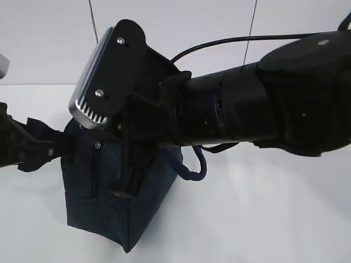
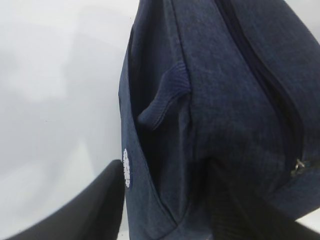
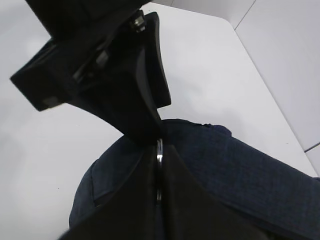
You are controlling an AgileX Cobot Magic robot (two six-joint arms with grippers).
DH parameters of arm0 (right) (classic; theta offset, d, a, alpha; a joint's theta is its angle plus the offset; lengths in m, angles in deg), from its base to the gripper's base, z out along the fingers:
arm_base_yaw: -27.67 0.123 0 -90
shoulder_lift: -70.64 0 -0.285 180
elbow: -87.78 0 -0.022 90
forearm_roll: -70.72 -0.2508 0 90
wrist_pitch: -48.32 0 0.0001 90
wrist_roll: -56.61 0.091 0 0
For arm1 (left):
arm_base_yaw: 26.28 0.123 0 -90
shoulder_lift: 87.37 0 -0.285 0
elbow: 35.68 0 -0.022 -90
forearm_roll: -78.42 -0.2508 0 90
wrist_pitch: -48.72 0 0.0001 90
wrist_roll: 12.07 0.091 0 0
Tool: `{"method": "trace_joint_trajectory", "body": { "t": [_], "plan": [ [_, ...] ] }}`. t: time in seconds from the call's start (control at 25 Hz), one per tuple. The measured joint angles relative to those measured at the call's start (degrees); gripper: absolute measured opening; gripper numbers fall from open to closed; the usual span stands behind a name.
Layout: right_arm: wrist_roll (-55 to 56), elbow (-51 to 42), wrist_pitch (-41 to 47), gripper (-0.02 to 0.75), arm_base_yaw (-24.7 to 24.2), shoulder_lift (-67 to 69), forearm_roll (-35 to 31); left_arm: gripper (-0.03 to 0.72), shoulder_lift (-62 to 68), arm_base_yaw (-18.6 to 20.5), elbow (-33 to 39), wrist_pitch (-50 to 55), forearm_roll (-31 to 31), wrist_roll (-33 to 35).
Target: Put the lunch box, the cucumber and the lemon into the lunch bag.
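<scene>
The fabric between my left gripper's open fingers reaches out to the white logo, so that gripper should turn and pinch the fabric's fold closer to the ring pull (image 2: 199,145) before my right gripper pulls.
The navy lunch bag (image 1: 109,197) stands on the white table, left of centre. My left gripper (image 1: 55,147) comes in from the left and has its fingers open around the bag's side. In the left wrist view the bag's fabric (image 2: 225,100) fills the gap of that gripper (image 2: 165,172), and the left finger (image 2: 95,210) touches it by a white logo. My right gripper (image 3: 159,145) is shut on the zipper's silver ring pull (image 3: 159,150) on top of the bag (image 3: 240,170). The lunch box, the cucumber and the lemon are out of view.
The right arm (image 1: 247,104) and its wrist camera mount (image 1: 107,74) hang over the bag and hide its top. The bag's strap handle (image 1: 194,170) loops out to the right. The black zipper (image 2: 265,75) runs along the bag's side. White table (image 1: 263,219) lies all round.
</scene>
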Motion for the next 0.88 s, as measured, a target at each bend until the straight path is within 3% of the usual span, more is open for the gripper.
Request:
{"method": "trace_joint_trajectory", "body": {
  "t": [0.16, 0.44, 0.88],
  "plan": [
    [0.00, 0.00, -0.22, 0.008, 0.00, -0.01, -0.22, 0.313, 0.64, 0.00, 0.00, -1.42, 0.52, 0.00],
    [0.00, 0.00, -0.37, 0.008, -0.09, 0.02, -0.30, 0.018, 0.72, 0.00, 0.00, -2.16, 1.75, 0.00],
    [0.00, 0.00, -0.49, 0.008, -0.09, 0.12, -0.45, -0.005, 1.66, -0.04, 0.00, -2.48, 2.07, 0.22]
  ]
}}
